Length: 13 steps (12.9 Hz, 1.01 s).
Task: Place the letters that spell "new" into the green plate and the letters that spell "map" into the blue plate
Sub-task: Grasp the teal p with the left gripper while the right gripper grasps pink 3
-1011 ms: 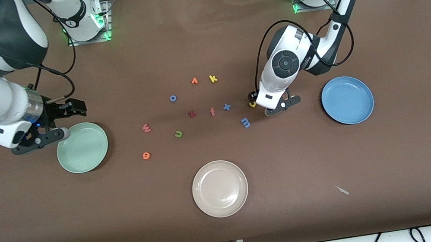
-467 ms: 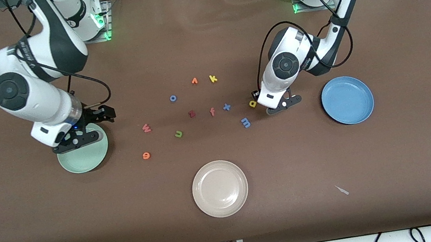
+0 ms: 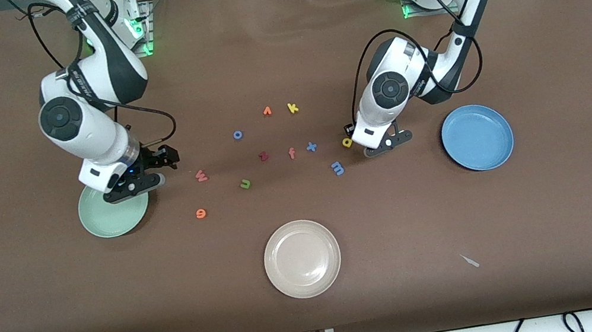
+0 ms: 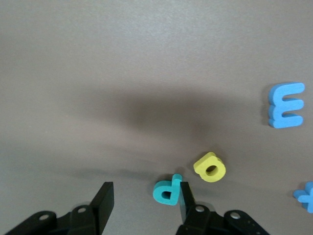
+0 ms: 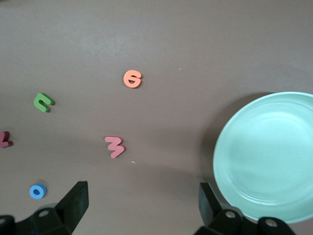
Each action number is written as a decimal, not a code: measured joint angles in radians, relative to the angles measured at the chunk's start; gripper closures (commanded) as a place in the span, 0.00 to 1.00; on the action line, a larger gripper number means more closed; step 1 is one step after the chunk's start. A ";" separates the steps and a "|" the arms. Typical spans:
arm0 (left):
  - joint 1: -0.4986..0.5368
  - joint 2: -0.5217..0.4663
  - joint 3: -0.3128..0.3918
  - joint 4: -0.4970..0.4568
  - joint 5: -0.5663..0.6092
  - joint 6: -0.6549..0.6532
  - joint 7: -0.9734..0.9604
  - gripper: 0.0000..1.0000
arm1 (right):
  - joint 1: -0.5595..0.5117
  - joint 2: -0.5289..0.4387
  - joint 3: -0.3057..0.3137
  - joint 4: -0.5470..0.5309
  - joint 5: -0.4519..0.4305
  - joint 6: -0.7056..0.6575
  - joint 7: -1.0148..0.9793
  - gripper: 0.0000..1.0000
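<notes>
I need to next move my right gripper to the pinkish w between the orange e and the blue o and close it across the pinkish w's middle [image 3: 201, 176] [image 5: 115, 147].
My left gripper [image 4: 145, 200] is low over the table, open, with the teal p [image 4: 167, 191] between its fingers and touching one finger [image 4: 186, 197]. The yellow a [image 4: 210, 167] [image 3: 347, 142] lies just beside it, and the blue m [image 4: 286, 105] [image 3: 337, 168] is a little off. The blue plate [image 3: 477, 137] holds nothing. My right gripper [image 5: 142, 200] [image 3: 167, 157] hangs open and empty beside the green plate [image 5: 266, 156] [image 3: 113, 220]. The pinkish w [image 5: 114, 146] [image 3: 201, 176], green n [image 5: 43, 102] [image 3: 245, 184] and orange e [image 5: 132, 79] [image 3: 200, 213] lie on the table.
A cream plate [image 3: 302, 258] sits nearer the front camera. Spare letters lie mid-table: blue x [image 3: 311, 146], salmon f [image 3: 291, 153], dark red z [image 3: 264, 156], blue o [image 3: 238, 135], yellow k [image 3: 293, 108] and an orange letter [image 3: 267, 111].
The right arm has swung in from its end of the table, across the green plate toward the letters. The left gripper's jaws have narrowed around the teal p.
</notes>
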<state>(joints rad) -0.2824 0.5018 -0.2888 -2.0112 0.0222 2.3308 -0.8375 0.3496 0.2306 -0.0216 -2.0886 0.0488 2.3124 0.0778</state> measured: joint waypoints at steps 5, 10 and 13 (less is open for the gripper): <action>-0.022 0.042 -0.001 -0.001 0.000 0.024 0.000 0.38 | 0.004 0.098 0.030 -0.022 0.000 0.117 -0.005 0.00; -0.022 0.047 0.000 -0.001 0.000 0.034 0.000 0.39 | 0.011 0.168 0.056 -0.022 0.000 0.192 -0.005 0.00; -0.022 0.057 0.000 -0.001 0.000 0.038 0.000 0.53 | 0.031 0.194 0.058 -0.021 -0.001 0.213 -0.006 0.00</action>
<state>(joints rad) -0.3047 0.5591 -0.2887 -2.0119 0.0224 2.3686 -0.8377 0.3810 0.4246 0.0364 -2.1099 0.0482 2.5254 0.0718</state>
